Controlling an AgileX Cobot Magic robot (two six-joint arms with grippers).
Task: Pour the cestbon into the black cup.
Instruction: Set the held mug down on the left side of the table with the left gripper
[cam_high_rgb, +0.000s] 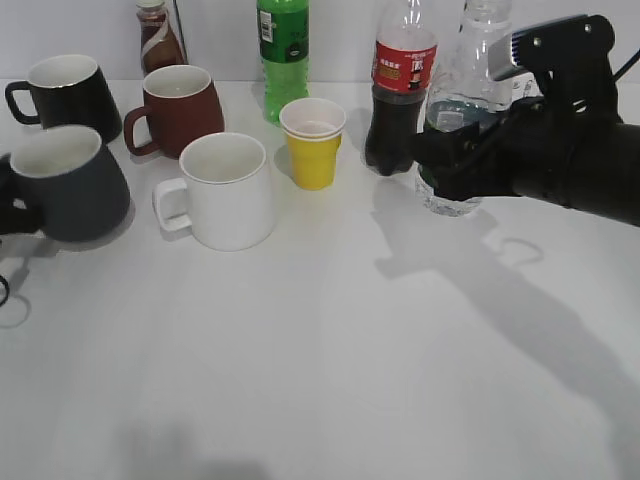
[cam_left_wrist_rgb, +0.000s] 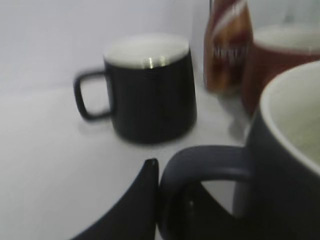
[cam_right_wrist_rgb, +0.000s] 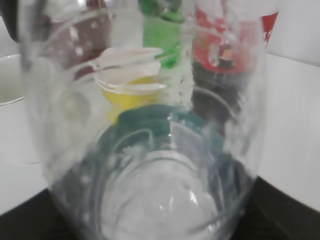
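Next, I release the cestbon with my right gripper upright on the bare white table (cam_high_rgb: 437, 257), slightly in front of the cola bottle.
The cestbon (cam_high_rgb: 470, 55), a clear bottle with a dark green label, is held up off the table at the back right beside the cola bottle. My right gripper (cam_high_rgb: 450, 150) is shut around its middle. The bottle fills the right wrist view (cam_right_wrist_rgb: 150, 165). The black cup (cam_high_rgb: 70, 185), matte charcoal and white inside, stands at the far left. My left gripper (cam_high_rgb: 8, 215) is at its handle at the frame's edge. In the left wrist view my left gripper (cam_left_wrist_rgb: 170, 182) is shut on the handle of the black cup (cam_left_wrist_rgb: 285, 150), one finger pressed against its outer side.
A glossy black mug (cam_high_rgb: 65, 90), a brown-red mug (cam_high_rgb: 180, 105) and a brown bottle (cam_high_rgb: 158, 40) stand behind the black cup. A white mug (cam_high_rgb: 225, 190) and a yellow paper cup (cam_high_rgb: 313, 140) stand mid-table. A green bottle (cam_high_rgb: 283, 50) and the cola bottle (cam_high_rgb: 400, 90) stand at the back.
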